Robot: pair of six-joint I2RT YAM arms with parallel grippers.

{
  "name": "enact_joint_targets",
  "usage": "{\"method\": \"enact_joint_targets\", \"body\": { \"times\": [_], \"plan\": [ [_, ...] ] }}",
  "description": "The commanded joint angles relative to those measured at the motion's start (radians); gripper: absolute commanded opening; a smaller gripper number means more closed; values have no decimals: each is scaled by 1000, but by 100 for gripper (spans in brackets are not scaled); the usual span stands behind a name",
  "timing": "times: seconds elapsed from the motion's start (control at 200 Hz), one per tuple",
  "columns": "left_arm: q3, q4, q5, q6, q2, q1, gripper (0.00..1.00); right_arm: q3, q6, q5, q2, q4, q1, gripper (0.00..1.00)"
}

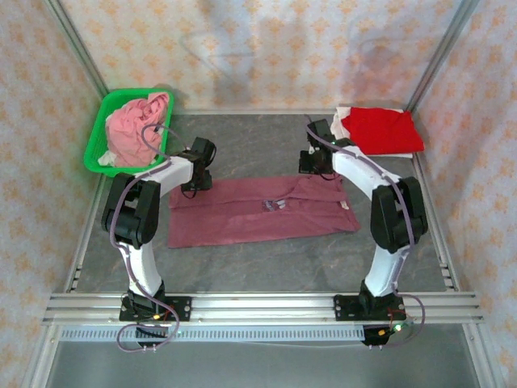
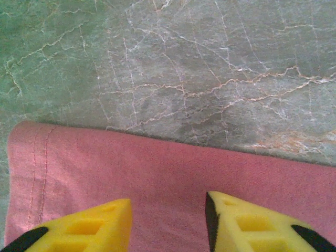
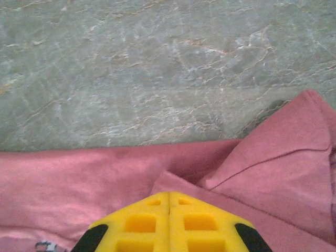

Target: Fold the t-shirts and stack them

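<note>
My right gripper is on the loose sleeve flap, so it should open and take the maroon t-shirt's flat edge nearer the print [image 1: 288,181] before turning the t-shirt.
A maroon t-shirt [image 1: 258,212] lies folded into a long strip across the middle of the table, with a small pale print near its centre. My left gripper [image 1: 194,186] is at the strip's far left edge. In the left wrist view it [image 2: 168,205] stands open, its yellow fingers apart over the flat maroon cloth [image 2: 173,173]. My right gripper [image 1: 313,168] is at the far right edge by the sleeve. In the right wrist view it [image 3: 169,194] is shut and empty, and the maroon cloth [image 3: 79,178] lies beneath its tips.
At the back right a folded red t-shirt [image 1: 380,129] rests on a white one [image 1: 345,115]. At the back left a green basket [image 1: 98,137] holds crumpled pink t-shirts [image 1: 133,129]. Metal frame rails border the grey marbled table [image 1: 258,153].
</note>
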Motion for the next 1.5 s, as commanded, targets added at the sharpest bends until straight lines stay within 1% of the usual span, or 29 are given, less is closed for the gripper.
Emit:
{"method": "enact_joint_targets", "body": {
  "times": [0.0,0.055,0.07,0.105,0.12,0.135,0.245,0.46,0.555,0.616,0.696,0.766,0.801,0.841,0.901,0.931,0.981,1.266,1.496],
  "plan": [
    [-15,-14,-23,-13,-28,-1,38,55,-1,33,44,-28,0,0],
    [-12,-22,-29,-9,-29,0,39,38,7,29,36,1,0,1],
    [-9,-25,-31,-7,-29,-1,39,37,10,28,38,3,0,8],
    [-7,-32,-35,-6,-27,0,39,45,13,28,48,-7,0,30],
    [-7,-33,-34,-5,-26,0,39,52,15,28,55,-17,-1,34],
    [-8,-31,-35,-4,-26,-1,39,61,13,29,63,-30,-1,36],
    [-11,-20,-26,-6,-21,-1,39,81,10,48,109,-61,1,47],
    [-17,-16,-20,-10,-12,-3,40,102,-15,-16,172,-67,5,48],
    [-22,-18,-24,-14,-16,-3,40,92,-18,-38,171,-63,6,47],
    [-26,-17,-24,-15,-19,-3,40,85,-21,-44,169,-62,5,44],
    [-30,-16,-24,-15,-23,-3,40,77,-23,-50,161,-64,6,31],
    [-27,-17,-24,-16,-22,-3,40,66,-23,-60,146,-59,6,16],
    [-26,-17,-24,-17,-20,-3,40,56,-19,-59,133,-52,5,10],
    [-24,-19,-25,-17,-19,-3,40,43,-18,-60,121,-45,5,6],
    [-22,-19,-24,-18,-19,-4,40,30,-18,-64,104,-41,5,4],
    [-22,-19,-24,-18,-18,-4,40,22,-18,-66,93,-41,5,1],
    [-24,-19,-26,-20,-21,-5,40,10,-17,-66,78,-40,6,0],
    [-32,-10,-33,-26,-18,-5,40,-128,-14,-85,-56,41,7,0],
    [-28,-6,-32,-24,-12,-6,40,-205,-1,-97,-84,90,7,0]
  ]
}}
